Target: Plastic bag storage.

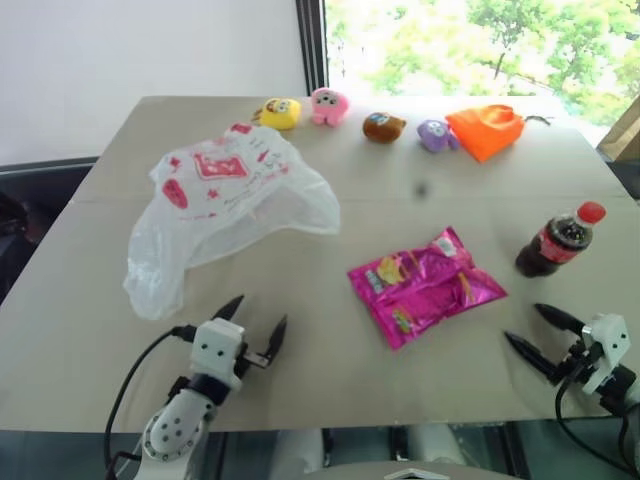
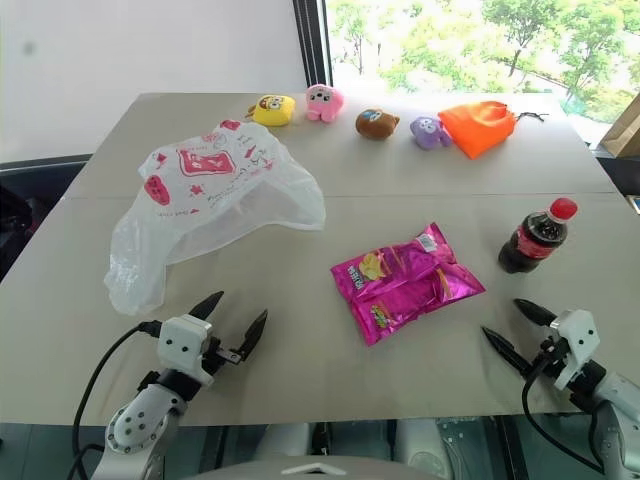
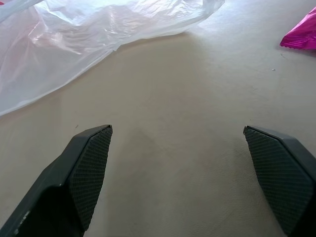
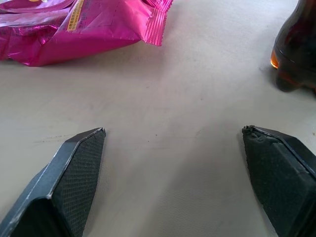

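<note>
My left gripper should grab the near corner (image 1: 156,290) of the plastic bag, where the bag comes closest to the front edge of the table.
The plastic bag (image 1: 225,205), thin, crinkly and translucent white with red prints, lies spread on the left half of the beige table (image 1: 420,230). Its near edge shows in the left wrist view as plastic bag (image 3: 89,34). My left gripper (image 1: 255,318) hovers open just in front of the bag's near corner, with nothing between its fingers. My right gripper (image 1: 528,328) stands open near the table's front right edge, empty, pointing toward the magenta snack packet (image 1: 425,283).
A cola bottle (image 1: 558,240) stands at the right, close to my right gripper. Along the far edge sit several small plush toys (image 1: 327,106) and an orange cloth pouch (image 1: 485,130). A window lies beyond the table.
</note>
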Action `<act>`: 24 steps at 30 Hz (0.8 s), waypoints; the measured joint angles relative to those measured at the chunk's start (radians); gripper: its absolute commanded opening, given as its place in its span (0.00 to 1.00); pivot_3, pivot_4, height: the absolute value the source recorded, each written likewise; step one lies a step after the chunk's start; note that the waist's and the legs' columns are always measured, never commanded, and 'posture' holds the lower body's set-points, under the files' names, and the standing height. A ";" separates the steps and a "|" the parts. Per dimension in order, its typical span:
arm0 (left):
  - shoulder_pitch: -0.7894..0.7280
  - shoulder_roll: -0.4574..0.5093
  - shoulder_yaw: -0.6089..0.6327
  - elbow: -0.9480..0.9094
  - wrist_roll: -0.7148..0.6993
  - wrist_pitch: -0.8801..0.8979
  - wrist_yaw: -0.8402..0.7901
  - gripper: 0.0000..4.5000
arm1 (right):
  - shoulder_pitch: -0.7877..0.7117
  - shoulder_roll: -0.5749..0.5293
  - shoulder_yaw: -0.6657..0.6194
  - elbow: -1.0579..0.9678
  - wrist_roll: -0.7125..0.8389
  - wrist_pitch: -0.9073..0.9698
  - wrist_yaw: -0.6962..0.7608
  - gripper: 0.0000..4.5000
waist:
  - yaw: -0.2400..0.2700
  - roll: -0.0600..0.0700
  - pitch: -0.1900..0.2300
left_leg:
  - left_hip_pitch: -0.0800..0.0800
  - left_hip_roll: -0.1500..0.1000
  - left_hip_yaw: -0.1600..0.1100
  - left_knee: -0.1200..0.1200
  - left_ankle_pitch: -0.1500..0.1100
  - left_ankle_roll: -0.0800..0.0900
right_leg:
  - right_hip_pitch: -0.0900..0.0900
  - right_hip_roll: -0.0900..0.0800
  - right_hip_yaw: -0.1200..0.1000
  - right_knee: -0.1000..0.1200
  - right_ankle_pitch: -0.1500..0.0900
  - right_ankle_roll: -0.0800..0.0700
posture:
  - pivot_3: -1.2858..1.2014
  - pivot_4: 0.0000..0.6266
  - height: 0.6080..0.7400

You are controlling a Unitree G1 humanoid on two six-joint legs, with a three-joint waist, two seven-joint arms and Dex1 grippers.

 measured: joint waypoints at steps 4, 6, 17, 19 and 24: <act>-0.001 0.001 0.000 0.006 -0.001 -0.009 -0.004 1.00 | 0.000 -0.002 0.000 0.014 -0.001 -0.015 0.008 0.99 | 0.000 0.000 0.000 | 0.000 0.000 0.000 0.000 0.000 0.000 | 0.000 0.000 0.000 0.000 0.000 0.000 | 0.52 0.24 1.00; -0.001 0.001 0.000 0.009 -0.002 -0.015 -0.004 1.00 | 0.000 -0.003 0.000 0.018 -0.001 -0.020 0.009 0.99 | 0.000 0.000 0.000 | 0.000 0.000 0.000 0.001 0.000 0.000 | 0.001 0.000 0.000 0.000 0.000 0.000 | 0.52 0.24 1.00; 0.005 0.001 0.000 0.011 -0.004 -0.023 -0.004 1.00 | -0.001 -0.018 0.000 0.040 0.000 -0.040 0.028 0.99 | 0.000 0.000 0.000 | 0.001 0.000 0.000 0.001 0.000 0.000 | 0.002 0.000 0.000 0.000 0.000 0.000 | 0.52 0.24 1.00; 0.006 0.001 0.000 0.011 -0.004 -0.023 -0.004 1.00 | -0.004 -0.019 0.000 0.042 0.000 -0.040 0.029 0.99 | 0.000 0.000 0.000 | 0.001 0.000 0.000 0.001 0.000 0.000 | 0.002 0.000 0.000 0.000 0.000 0.000 | 0.52 0.24 1.00; 0.007 -0.002 0.000 0.011 -0.003 -0.024 -0.002 1.00 | -0.014 -0.024 0.000 0.054 0.000 -0.041 0.036 0.99 | 0.000 0.000 0.000 | 0.002 0.000 0.000 0.001 0.000 0.000 | 0.002 0.000 0.000 0.000 0.000 0.000 | 0.52 0.24 1.00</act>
